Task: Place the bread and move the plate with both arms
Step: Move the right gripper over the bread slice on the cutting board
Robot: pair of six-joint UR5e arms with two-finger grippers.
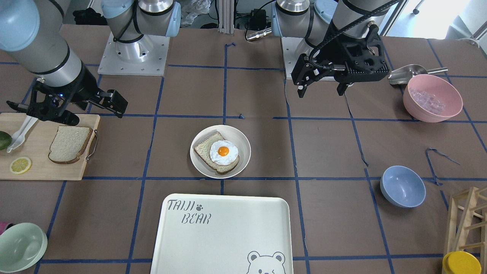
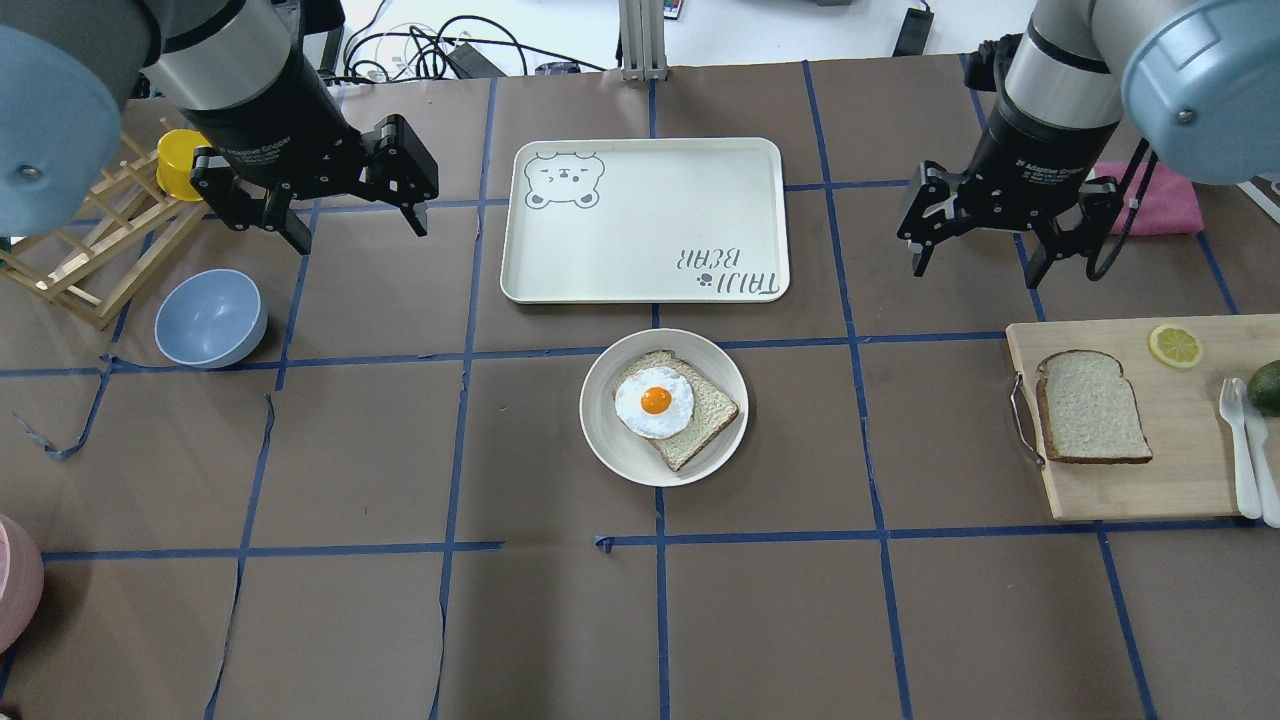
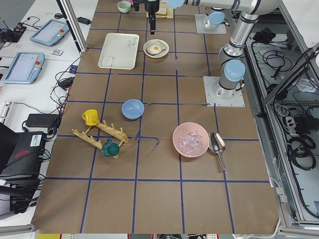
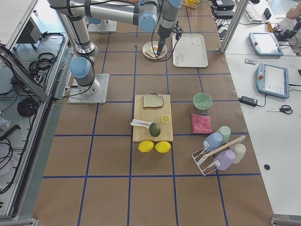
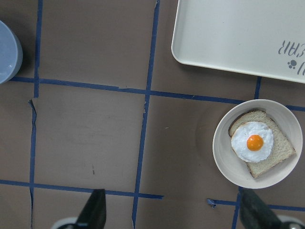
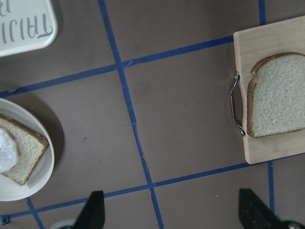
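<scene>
My right gripper will close on the plain bread's crust edge (image 1: pixel 82 153) (image 6: pixel 251 86), the one next to the wooden cutting board's metal handle.
The plain bread (image 2: pixel 1092 407) lies flat on a wooden cutting board (image 2: pixel 1180 470) at the table's right; it also shows in the front view (image 1: pixel 69 144) and the right wrist view (image 6: pixel 279 95). The off-white plate (image 2: pixel 600 440) sits mid-table and holds a slice topped with a fried egg (image 2: pixel 655 402). The plate also shows in the front view (image 1: pixel 243 146) and the left wrist view (image 5: pixel 224 157). My right gripper (image 2: pixel 978 270) is open and empty, hovering just beyond the board's far-left corner. My left gripper (image 2: pixel 358 232) is open and empty, high over bare table left of the tray.
A white bear-printed tray (image 2: pixel 645 250) lies just beyond the plate. A blue bowl (image 2: pixel 210 318) and a wooden rack (image 2: pixel 90 250) stand at the left. A pink bowl (image 1: pixel 432 97) holds ice. A lemon slice (image 2: pixel 1175 345), avocado and white cutlery share the board.
</scene>
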